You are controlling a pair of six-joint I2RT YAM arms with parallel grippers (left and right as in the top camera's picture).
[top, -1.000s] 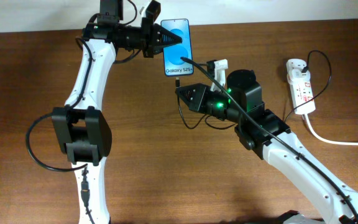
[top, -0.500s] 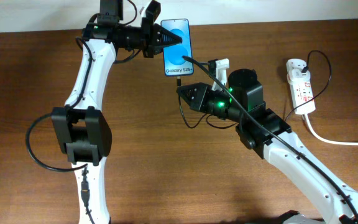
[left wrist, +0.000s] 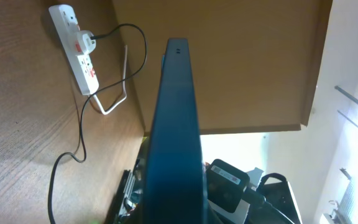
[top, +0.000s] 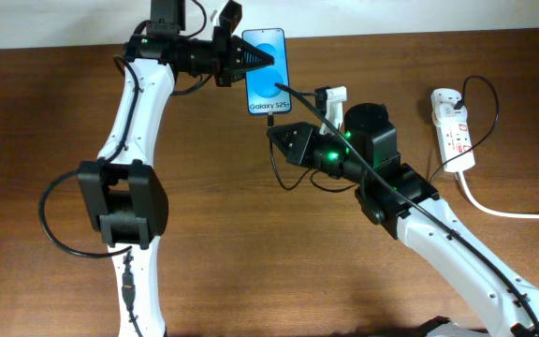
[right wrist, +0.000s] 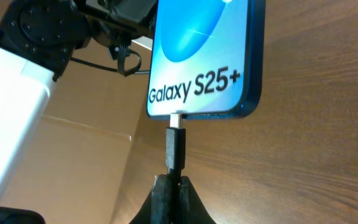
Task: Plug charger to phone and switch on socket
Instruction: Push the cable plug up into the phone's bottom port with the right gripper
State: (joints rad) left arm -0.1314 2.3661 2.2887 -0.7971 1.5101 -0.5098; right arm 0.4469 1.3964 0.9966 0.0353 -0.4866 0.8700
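Next, my left gripper releases the phone on the table (top: 245, 154), in the space between that gripper's arm and the thin black cable. The phone is now held up in the air above the table.
The phone (top: 267, 67), blue screen reading Galaxy S25+, is held at the table's far edge by my left gripper (top: 251, 58), shut on its side. It shows edge-on in the left wrist view (left wrist: 176, 137) and screen-on in the right wrist view (right wrist: 204, 56). My right gripper (top: 282, 137) (right wrist: 171, 183) is shut on the charger's black connector (right wrist: 174, 148), whose metal tip touches the phone's bottom edge at the port. The thin black cable (top: 284, 178) loops below. The white socket (top: 454, 126) (left wrist: 76, 46) lies at the right with the charger's plug (top: 446, 96) in it.
A thick white cord (top: 508, 212) runs from the socket to the right edge. The brown table (top: 45, 112) reaches a white wall at the back.
My right gripper has moved the connector slightly up toward the phone's bottom edge. The left arm and phone have not moved.
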